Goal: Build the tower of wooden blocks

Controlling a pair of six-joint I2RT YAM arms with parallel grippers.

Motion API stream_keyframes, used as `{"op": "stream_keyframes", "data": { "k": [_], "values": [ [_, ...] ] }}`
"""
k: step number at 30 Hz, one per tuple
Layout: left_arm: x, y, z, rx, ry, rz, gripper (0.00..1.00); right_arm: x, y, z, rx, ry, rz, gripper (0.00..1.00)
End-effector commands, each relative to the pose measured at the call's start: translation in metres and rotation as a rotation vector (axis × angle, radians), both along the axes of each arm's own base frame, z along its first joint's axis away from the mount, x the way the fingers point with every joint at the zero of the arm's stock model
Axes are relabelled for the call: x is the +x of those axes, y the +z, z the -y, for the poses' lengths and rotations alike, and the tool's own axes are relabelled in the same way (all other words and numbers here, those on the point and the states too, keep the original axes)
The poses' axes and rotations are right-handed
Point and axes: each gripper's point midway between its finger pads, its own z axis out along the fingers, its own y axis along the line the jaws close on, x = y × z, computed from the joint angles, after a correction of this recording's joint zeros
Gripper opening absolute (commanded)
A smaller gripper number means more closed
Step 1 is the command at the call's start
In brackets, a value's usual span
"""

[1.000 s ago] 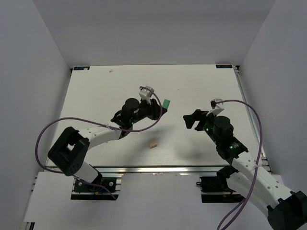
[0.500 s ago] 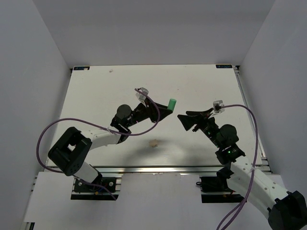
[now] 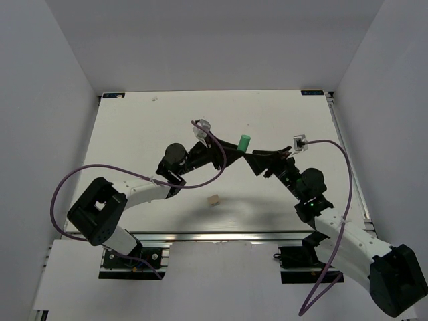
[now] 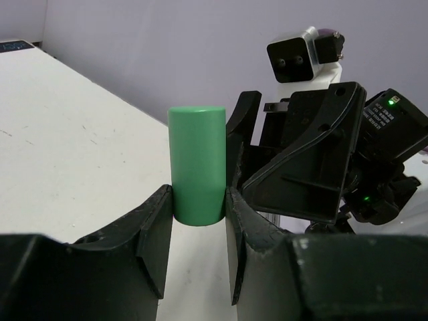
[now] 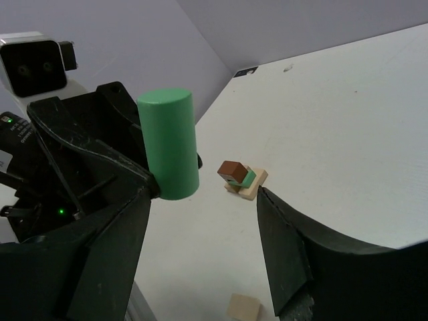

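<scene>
I can see the green cylinder lying crosswise in my left gripper, so I need to take its middle (image 5: 168, 144) with my right gripper before my left gripper grips it end-on.
My left gripper (image 4: 198, 214) is shut on the lower end of a green cylinder block (image 4: 196, 164), held upright in the air above the table (image 3: 134, 134). From above, the green cylinder (image 3: 245, 142) sticks out past the left gripper (image 3: 231, 152), and my right gripper (image 3: 257, 160) sits right against it. The right gripper (image 5: 200, 227) is open. The cylinder (image 5: 169, 144) hangs by its left finger, just above the gap. Beyond it stands the wood block tower (image 5: 241, 179): a tan base, a green piece and a brown cube, askew. The arms hide it from above.
A loose tan block (image 3: 213, 199) lies on the table toward the near edge, also low in the right wrist view as the tan block (image 5: 244, 309). The right gripper's black body (image 4: 301, 160) fills the space just right of the cylinder. Grey walls enclose the table.
The right gripper has swung left up to the cylinder and its jaws have narrowed. The left gripper has carried the cylinder a little to the right, still shut on it.
</scene>
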Motion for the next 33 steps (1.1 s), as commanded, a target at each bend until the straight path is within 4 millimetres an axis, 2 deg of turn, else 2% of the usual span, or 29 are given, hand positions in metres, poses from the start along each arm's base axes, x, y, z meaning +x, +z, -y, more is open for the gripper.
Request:
{"op": "stream_keyframes", "data": {
  "k": [1, 5, 10, 18, 27, 29, 33],
  "values": [
    [-0.004, 0.018, 0.003, -0.016, -0.005, 0.055, 0.0, -0.003, 0.053, -0.002, 0.102, 0.016, 0.124, 0.7],
    [-0.008, 0.016, 0.003, -0.019, -0.011, 0.059, 0.0, -0.007, 0.07, 0.001, 0.131, 0.014, 0.172, 0.69],
    [-0.011, 0.022, 0.004, -0.026, -0.02, 0.076, 0.0, -0.009, 0.076, -0.001, 0.137, 0.028, 0.182, 0.62],
    [-0.011, 0.027, 0.004, -0.039, -0.017, 0.087, 0.0, -0.006, 0.07, -0.02, 0.118, 0.114, 0.149, 0.56],
    [-0.011, 0.045, 0.002, -0.109, -0.012, 0.103, 0.0, -0.009, 0.064, -0.018, 0.117, 0.11, 0.139, 0.55],
    [-0.014, 0.048, 0.004, -0.119, -0.027, 0.111, 0.0, -0.009, 0.063, -0.018, 0.117, 0.11, 0.139, 0.52],
    [-0.015, 0.046, 0.008, -0.113, -0.036, 0.106, 0.0, -0.009, 0.064, -0.019, 0.104, 0.11, 0.156, 0.32]
  ]
}}
